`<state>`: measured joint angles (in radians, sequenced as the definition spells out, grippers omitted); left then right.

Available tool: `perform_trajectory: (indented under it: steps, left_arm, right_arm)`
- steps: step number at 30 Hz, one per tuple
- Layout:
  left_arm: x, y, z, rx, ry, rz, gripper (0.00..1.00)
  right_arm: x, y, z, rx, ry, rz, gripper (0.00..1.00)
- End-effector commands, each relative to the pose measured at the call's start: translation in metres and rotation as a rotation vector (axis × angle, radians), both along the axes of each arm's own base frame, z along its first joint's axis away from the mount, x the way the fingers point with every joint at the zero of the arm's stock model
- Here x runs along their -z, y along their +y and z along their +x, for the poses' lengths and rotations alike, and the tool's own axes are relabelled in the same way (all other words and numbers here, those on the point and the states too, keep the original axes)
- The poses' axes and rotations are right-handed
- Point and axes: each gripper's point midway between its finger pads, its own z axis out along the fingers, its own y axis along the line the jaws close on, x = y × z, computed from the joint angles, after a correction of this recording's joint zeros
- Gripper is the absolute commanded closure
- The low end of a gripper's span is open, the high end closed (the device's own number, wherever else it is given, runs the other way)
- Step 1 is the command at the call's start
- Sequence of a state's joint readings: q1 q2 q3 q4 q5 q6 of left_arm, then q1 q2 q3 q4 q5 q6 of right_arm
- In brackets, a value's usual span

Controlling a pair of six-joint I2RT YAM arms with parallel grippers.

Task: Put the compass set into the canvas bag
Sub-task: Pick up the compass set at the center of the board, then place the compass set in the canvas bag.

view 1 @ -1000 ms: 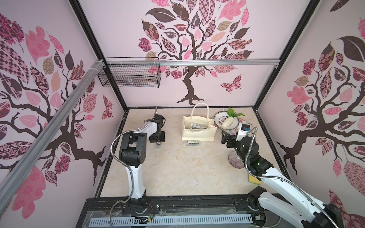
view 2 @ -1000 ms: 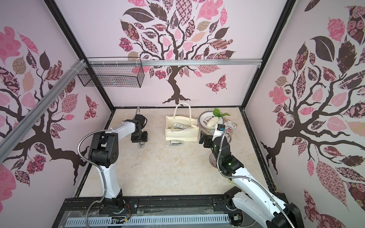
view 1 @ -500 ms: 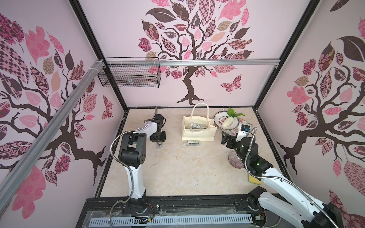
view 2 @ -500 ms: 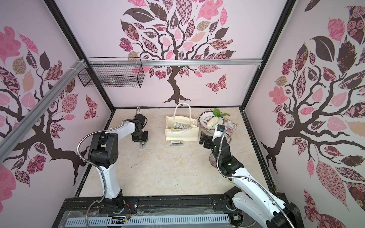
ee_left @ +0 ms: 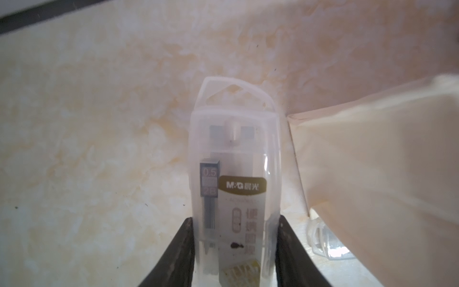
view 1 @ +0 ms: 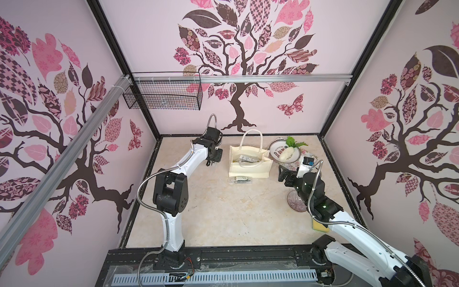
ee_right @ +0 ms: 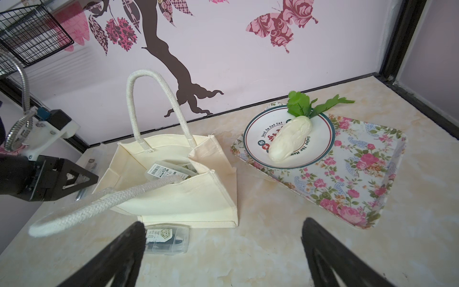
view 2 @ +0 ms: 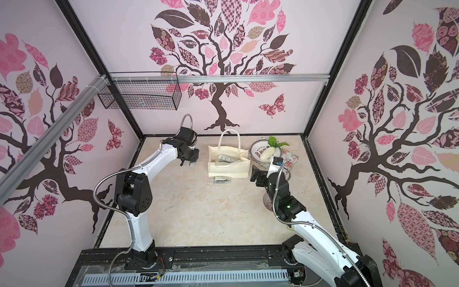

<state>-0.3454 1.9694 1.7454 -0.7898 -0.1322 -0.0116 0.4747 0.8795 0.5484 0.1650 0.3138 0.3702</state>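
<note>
Next, my left gripper releases the compass set on top of the clear case inside the cream canvas bag point(view 1: 247, 160).
The cream canvas bag point(view 1: 249, 170) point(view 2: 228, 170) stands open at the back of the table, with one clear case point(view 1: 247, 158) point(ee_right: 166, 171) inside it. A second clear case point(view 1: 240, 179) point(view 2: 219, 179) point(ee_right: 166, 238) lies flat on the table in front of the bag. Left of the bag, my left gripper point(view 1: 211, 162) point(view 2: 187, 162) point(ee_left: 234, 220) is shut on a compass set point(ee_left: 234, 174), a clear case with a printed label, low over the table beside the bag's side wall point(ee_left: 372, 161). My right gripper point(view 1: 282, 174) point(view 2: 254, 174) point(ee_right: 223, 222) stands open and holds nothing, right of the bag's front corner.
A floral tray point(view 1: 306, 159) point(ee_right: 360, 174) at the back right carries a plate point(ee_right: 320, 139) with a white radish point(ee_right: 290, 139). A pink glass dish point(view 1: 295, 202) and a yellow sponge point(view 1: 319, 226) lie under the right arm. A wire basket point(view 1: 162, 95) hangs on the back wall.
The left jaws have closed on the compass set beside the bag. The right arm has barely moved.
</note>
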Motion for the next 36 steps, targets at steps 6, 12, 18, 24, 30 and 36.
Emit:
perform_trajectory:
  steps: [6, 12, 18, 24, 30, 36]
  left_arm:
    - [-0.097, -0.032, 0.006, 0.136, -0.28, 0.029, 0.61]
    - [-0.118, -0.079, -0.007, 0.312, -0.417, 0.085, 0.61]
    - [-0.104, -0.127, -0.017, 0.51, -0.455, 0.167, 0.61]
    - [-0.071, -0.158, -0.017, 0.65, -0.414, 0.188, 0.61]
    - [-0.033, -0.174, -0.025, 0.807, -0.338, 0.234, 0.61]
    - [-0.003, -0.176, -0.024, 0.859, -0.257, 0.287, 0.61]
  right_arm:
    - [-0.002, -0.002, 0.001, 0.011, -0.016, -0.002, 0.0]
    - [-0.002, -0.002, 0.001, 0.01, -0.016, -0.002, 0.0]
    - [-0.003, -0.003, 0.0, 0.011, -0.017, -0.003, 0.0]
    - [-0.004, -0.004, -0.001, 0.015, -0.019, -0.006, 0.0]
    - [-0.004, -0.006, -0.002, 0.02, -0.02, -0.012, 0.0]
    - [-0.003, -0.007, -0.002, 0.026, -0.019, -0.015, 0.0]
